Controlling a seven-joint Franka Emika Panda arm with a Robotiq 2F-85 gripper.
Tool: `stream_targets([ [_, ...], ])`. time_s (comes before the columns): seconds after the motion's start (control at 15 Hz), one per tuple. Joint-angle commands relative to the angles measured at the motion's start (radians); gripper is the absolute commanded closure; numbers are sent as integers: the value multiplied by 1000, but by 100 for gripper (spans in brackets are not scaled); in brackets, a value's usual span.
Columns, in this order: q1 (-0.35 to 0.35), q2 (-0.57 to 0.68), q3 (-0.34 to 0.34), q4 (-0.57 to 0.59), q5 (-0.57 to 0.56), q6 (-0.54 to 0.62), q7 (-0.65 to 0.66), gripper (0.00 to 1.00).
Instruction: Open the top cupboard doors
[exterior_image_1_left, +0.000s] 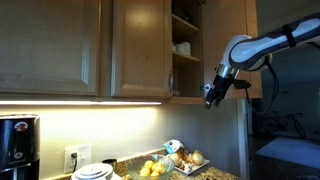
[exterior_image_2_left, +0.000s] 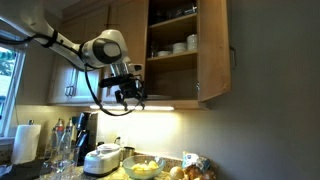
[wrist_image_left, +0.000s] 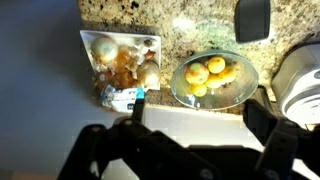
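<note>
The gripper should next move to the bar handle (exterior_image_1_left: 171, 81) of the closed cupboard door beside the shelves with white bowls and close there.
In both exterior views one top cupboard door (exterior_image_1_left: 225, 20) (exterior_image_2_left: 212, 50) stands swung open, its silver bar handle (exterior_image_2_left: 233, 55) showing. It exposes shelves with white bowls (exterior_image_1_left: 182, 47) (exterior_image_2_left: 180, 45). The neighbouring door (exterior_image_1_left: 140, 45) (exterior_image_2_left: 128, 25) looks closed or nearly closed. My gripper (exterior_image_1_left: 213, 95) (exterior_image_2_left: 130, 95) hangs in front of the cupboard, about level with its bottom edge, touching neither door. In the wrist view my gripper (wrist_image_left: 195, 125) points down at the counter. Its dark fingers are spread apart with nothing between them.
On the granite counter below are a glass bowl of lemons (wrist_image_left: 210, 78) (exterior_image_1_left: 152, 168), a tray of onions and garlic (wrist_image_left: 120, 60), a white rice cooker (wrist_image_left: 300, 80) (exterior_image_2_left: 105, 158), a coffee maker (exterior_image_1_left: 15, 140) and a paper towel roll (exterior_image_2_left: 25, 140). A further closed door (exterior_image_1_left: 50, 45) hangs beside the two cupboard doors.
</note>
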Motion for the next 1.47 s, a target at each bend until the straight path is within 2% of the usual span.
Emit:
stream_targets([
  [0.0, 31, -62, -15, -20, 15, 98, -31, 0],
  [0.27, 53, -76, -20, -31, 31, 218, -25, 0],
  [0.33, 48, -77, -15, -31, 28, 223, -12, 0],
  [0.4, 32, -46, -2, 4, 6, 179, -3, 0],
  [0.87, 32, -46, -3, 4, 7, 193, -3, 0],
  [1.07, 24, -44, 5, -10, 11, 241, 30, 0],
  [1.13, 20, 66, 28, 82, -1, 265, 55, 0],
  [1.4, 31, 178, 40, 209, 6, 334, 57, 0],
])
